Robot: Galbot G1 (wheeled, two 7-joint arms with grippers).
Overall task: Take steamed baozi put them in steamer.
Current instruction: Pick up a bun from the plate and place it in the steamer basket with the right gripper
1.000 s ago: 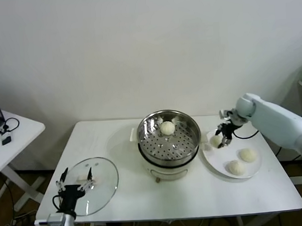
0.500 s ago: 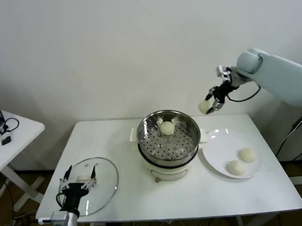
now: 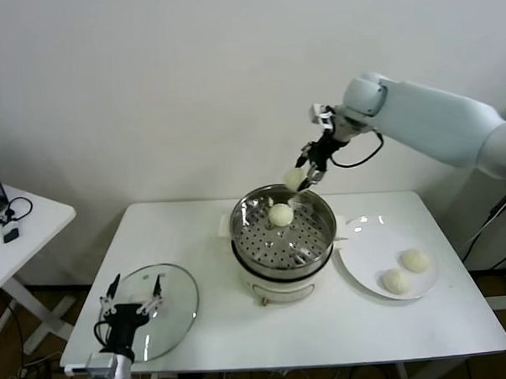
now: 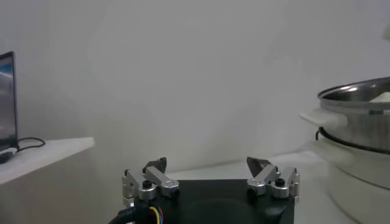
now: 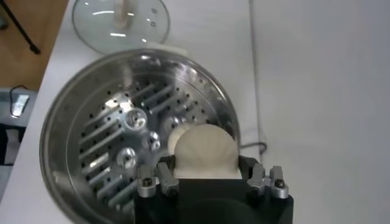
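Observation:
My right gripper is holding a baozi. It will let go of it on the steamer's perforated bottom (image 3: 255,237) (image 5: 145,101), between the second baozi and the steamer's rim nearest the glass lid.
My right gripper (image 3: 302,176) is shut on one cream-white baozi (image 3: 294,178) and holds it in the air just above the far rim of the steamer (image 3: 248,240). In the right wrist view that baozi (image 5: 204,149) fills the gap between the fingers of the right gripper (image 5: 205,165), with the steamer's perforated floor (image 5: 97,152) below it. A second baozi (image 3: 280,213) lies inside the steamer near its back wall. Two more baozi (image 3: 415,260) (image 3: 396,281) rest on the white plate (image 3: 364,239) to the right. My left gripper (image 3: 132,295) (image 4: 210,167) waits open at the table's front left.
A round glass lid (image 3: 170,315) lies flat on the table beside the left gripper and shows in the right wrist view as the lid (image 5: 119,21). The steamer's cream cooker base (image 4: 359,170) stands mid-table. A side table (image 3: 19,229) with cables is at far left.
My right gripper has lifted a baozi off the plate and carried it up and left, from the plate's edge to above the steamer's far rim. The left arm has stayed put.

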